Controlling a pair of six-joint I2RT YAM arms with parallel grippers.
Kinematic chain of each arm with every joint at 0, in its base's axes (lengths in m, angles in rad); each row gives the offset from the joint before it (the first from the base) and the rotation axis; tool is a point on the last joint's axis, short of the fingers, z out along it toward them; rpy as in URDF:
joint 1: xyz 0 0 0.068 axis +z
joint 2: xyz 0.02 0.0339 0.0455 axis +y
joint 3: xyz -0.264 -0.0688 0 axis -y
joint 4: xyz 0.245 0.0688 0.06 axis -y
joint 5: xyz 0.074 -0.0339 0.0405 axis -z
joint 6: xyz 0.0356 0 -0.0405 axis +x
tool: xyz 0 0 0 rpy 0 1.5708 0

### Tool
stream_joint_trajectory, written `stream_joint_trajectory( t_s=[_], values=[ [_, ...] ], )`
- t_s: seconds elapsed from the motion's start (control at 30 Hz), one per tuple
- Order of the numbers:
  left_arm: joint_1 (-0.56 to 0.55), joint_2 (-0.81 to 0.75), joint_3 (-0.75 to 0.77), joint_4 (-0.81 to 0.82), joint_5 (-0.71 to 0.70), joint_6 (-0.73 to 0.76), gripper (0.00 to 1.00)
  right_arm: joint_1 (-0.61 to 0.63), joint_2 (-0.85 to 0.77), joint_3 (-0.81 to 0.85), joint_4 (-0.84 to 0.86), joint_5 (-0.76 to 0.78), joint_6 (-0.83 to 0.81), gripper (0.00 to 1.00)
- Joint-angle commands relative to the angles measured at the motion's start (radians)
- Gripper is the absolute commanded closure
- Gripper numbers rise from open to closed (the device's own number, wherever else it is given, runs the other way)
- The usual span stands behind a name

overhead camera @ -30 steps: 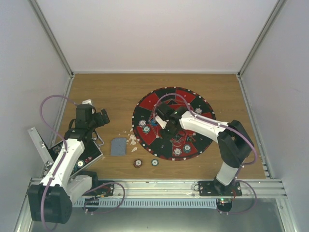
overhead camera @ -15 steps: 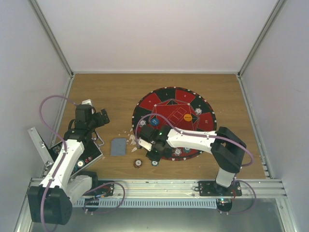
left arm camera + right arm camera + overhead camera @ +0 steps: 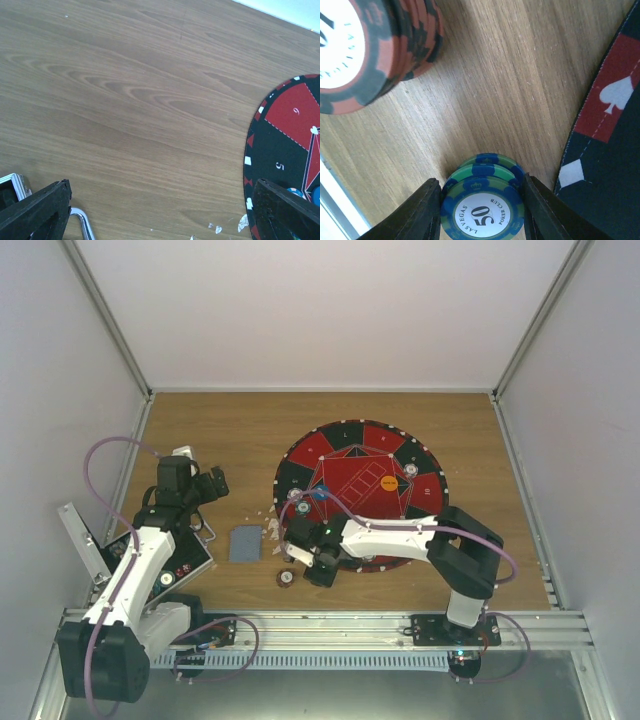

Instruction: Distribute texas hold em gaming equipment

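Observation:
The lower poker chip sticks out toward the mat from under the top chip. My right gripper needs to open and close around the stack (image 3: 482,200) to square it.
A short stack of teal-and-blue poker chips (image 3: 482,205) stands on the wood just off the mat's near edge. My right gripper (image 3: 481,207) is lowered over it, closed on it, one finger (image 3: 422,212) against each side. In the top view this gripper (image 3: 321,575) hides the stack. A red chip stack (image 3: 285,578) (image 3: 370,50) stands a little to its left. Grey-blue cards (image 3: 243,543) lie farther left. On the mat sit an orange disc (image 3: 389,482) and a grey chip (image 3: 411,471). My left gripper (image 3: 213,483) (image 3: 160,220) hangs open over bare wood, holding nothing.
The large round red-and-black mat (image 3: 345,455) (image 3: 290,130) (image 3: 610,150) covers the middle right. The black hinged case (image 3: 150,560) lies open at the left under my left arm, its metal handle (image 3: 82,222) by my left finger. White scraps (image 3: 272,530) lie near the cards.
My right arm swung from over the mat's centre to the near left and came down around the teal chip stack, its jaw width unchanged. The left arm stayed still.

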Motion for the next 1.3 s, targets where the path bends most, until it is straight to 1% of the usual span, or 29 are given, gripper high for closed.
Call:
stream_joint_trajectory(
  t_s=[0.0, 0.23, 0.37, 0.57, 0.9, 1.27],
  values=[
    [0.000, -0.011, 0.008, 0.013, 0.007, 0.003, 0.01, 0.010, 0.022, -0.018, 0.019, 0.033, 0.006, 0.66],
    [0.001, -0.016, 0.007, 0.015, 0.009, 0.003, 0.01, 0.012, 0.027, -0.030, 0.029, 0.039, 0.011, 0.63],
    [0.000, -0.016, 0.005, 0.016, 0.014, 0.002, 0.01, 0.019, 0.024, -0.038, 0.035, 0.040, 0.021, 0.60],
    [0.000, -0.023, -0.004, 0.016, 0.020, 0.000, 0.01, 0.032, 0.013, -0.031, 0.024, 0.060, 0.039, 0.51],
    [0.000, -0.035, -0.009, 0.014, 0.028, -0.004, 0.01, 0.036, -0.001, 0.006, 0.003, 0.078, 0.056, 0.44],
    [0.000, -0.042, -0.013, 0.016, 0.029, -0.007, 0.01, 0.036, -0.028, -0.031, 0.000, 0.070, 0.122, 0.35]
  ],
)
